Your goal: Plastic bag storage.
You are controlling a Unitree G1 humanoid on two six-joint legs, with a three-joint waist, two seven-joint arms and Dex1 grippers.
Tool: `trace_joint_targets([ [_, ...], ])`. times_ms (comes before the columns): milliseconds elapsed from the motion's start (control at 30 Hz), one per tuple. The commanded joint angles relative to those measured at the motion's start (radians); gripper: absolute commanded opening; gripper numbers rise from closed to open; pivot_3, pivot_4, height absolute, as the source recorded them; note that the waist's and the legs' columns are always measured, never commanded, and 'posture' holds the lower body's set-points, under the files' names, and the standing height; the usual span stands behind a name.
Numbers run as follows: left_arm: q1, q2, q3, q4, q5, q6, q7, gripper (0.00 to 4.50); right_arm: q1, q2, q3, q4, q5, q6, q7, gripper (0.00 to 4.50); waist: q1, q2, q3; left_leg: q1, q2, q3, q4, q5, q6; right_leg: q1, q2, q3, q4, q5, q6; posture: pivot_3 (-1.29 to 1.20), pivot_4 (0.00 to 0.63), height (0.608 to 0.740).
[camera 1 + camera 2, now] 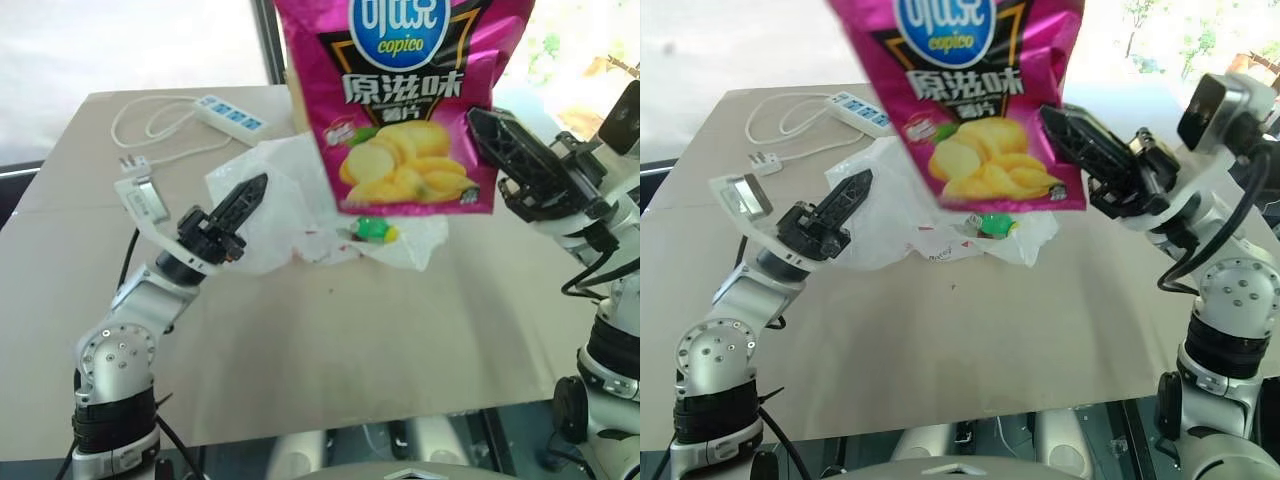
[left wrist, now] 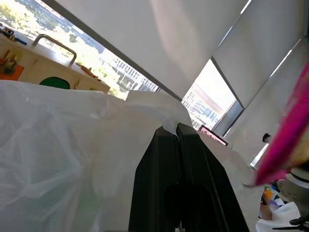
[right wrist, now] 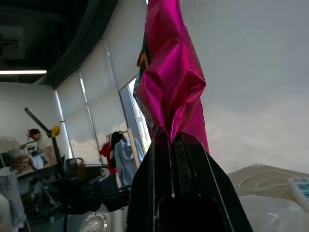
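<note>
I will release the pink chip packet from my right gripper inside the plastic bag [image 1: 310, 215], beside the small green and yellow object.
The plastic bag [image 1: 285, 175] is thin, white and crinkly, and lies crumpled mid-table with red printed marks. My left gripper [image 1: 258, 185] is shut, pinching a fold of the bag [image 2: 58, 145] at its near-left side and lifting that edge. My right gripper [image 1: 475, 118] is shut on the corner of a pink chip packet [image 1: 400, 100], which is held high over the bag. The packet [image 3: 169, 72] rises from the fingertips [image 3: 181, 145] in the right wrist view. It hides the back part of the bag.
A small green and yellow object [image 1: 372, 230] lies on the bag under the packet. A white power strip [image 1: 230, 112] with its looped cable [image 1: 140, 125] lies at the table's far left. The beige table [image 1: 330, 340] ends close in front of me.
</note>
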Motion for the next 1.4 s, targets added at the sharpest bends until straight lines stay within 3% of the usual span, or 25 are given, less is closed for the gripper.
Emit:
trace_joint_targets([
  [33,-0.019,0.002,0.011,-0.016,-0.001,-0.002,-0.019,0.00,0.001,-0.023,0.121,-0.012,-0.221,-0.116,0.056,0.03,0.000,0.000,0.000,0.000,0.000,0.000,0.000,0.000,0.000,0.000,0.000,0.000,0.000,0.000,0.000,0.00,0.150,0.740],
  [133,-0.016,0.002,0.015,-0.017,-0.005,0.002,-0.022,0.00,-0.009,-0.012,0.256,0.069,-0.529,-0.321,0.074,0.03,-0.001,0.000,0.000,0.000,0.000,0.000,0.001,0.000,0.000,0.000,0.001,0.000,0.000,0.000,0.000,0.00,0.150,0.740],
  [300,-0.012,-0.001,0.024,-0.026,-0.015,0.004,-0.016,0.00,-0.036,0.026,0.320,0.219,-0.796,-0.599,0.065,0.03,0.002,0.000,0.000,0.000,-0.001,0.000,0.001,0.000,-0.001,0.000,0.003,0.000,0.000,0.000,0.000,0.00,0.150,0.740],
  [467,-0.018,-0.007,0.039,-0.021,-0.025,0.002,-0.005,0.00,-0.008,0.034,0.342,0.235,-0.824,-0.689,0.141,0.03,0.002,0.000,0.000,0.000,-0.002,0.000,0.001,0.001,-0.002,0.000,0.002,0.000,0.000,0.000,0.000,0.00,0.150,0.740],
  [600,-0.027,-0.016,0.054,-0.015,-0.038,-0.001,0.008,0.00,0.085,-0.058,0.396,0.217,-0.869,-0.730,0.289,0.03,0.004,-0.001,0.000,0.000,-0.002,-0.004,0.001,0.000,-0.001,0.001,-0.002,-0.003,0.000,0.000,0.000,0.00,0.150,0.740],
  [700,-0.040,-0.021,0.072,0.000,-0.048,-0.004,0.022,0.00,0.105,-0.088,0.412,0.256,-0.932,-0.815,0.321,0.03,0.003,-0.001,0.000,0.000,-0.003,-0.004,0.002,0.000,-0.001,0.003,-0.003,-0.004,0.000,0.000,0.000,0.00,0.150,0.740],
  [900,-0.068,-0.032,0.079,0.017,-0.063,-0.002,0.035,0.00,0.023,-0.073,0.448,0.477,-1.177,-1.092,0.234,0.03,-0.002,-0.001,0.000,0.003,-0.003,-0.005,0.003,0.001,-0.001,0.006,-0.001,-0.004,0.000,0.000,0.000,0.00,0.150,0.740],
  [1033,-0.074,-0.042,0.075,0.013,-0.061,-0.003,0.038,0.00,-0.109,-0.041,0.456,0.651,-1.409,-1.273,0.010,0.03,-0.001,-0.001,0.000,0.003,-0.003,-0.005,0.003,0.004,-0.006,0.005,0.001,-0.004,0.001,0.000,0.000,0.00,0.150,0.740],
  [1200,-0.070,-0.055,0.067,0.001,-0.054,0.000,0.039,0.00,-0.192,0.046,0.464,0.710,-1.450,-1.456,-0.117,0.03,0.000,-0.001,0.000,0.002,-0.003,-0.006,0.003,0.004,-0.007,0.005,0.000,-0.004,0.001,0.000,0.000,0.00,0.150,0.740],
  [1400,-0.079,-0.068,0.065,0.006,-0.044,-0.008,0.044,0.00,-0.115,0.090,0.652,0.632,-1.332,-1.459,0.084,0.03,0.001,-0.001,0.000,0.002,-0.003,-0.009,0.002,0.004,-0.007,0.006,-0.003,-0.004,0.000,0.000,0.000,0.00,0.150,0.740],
])
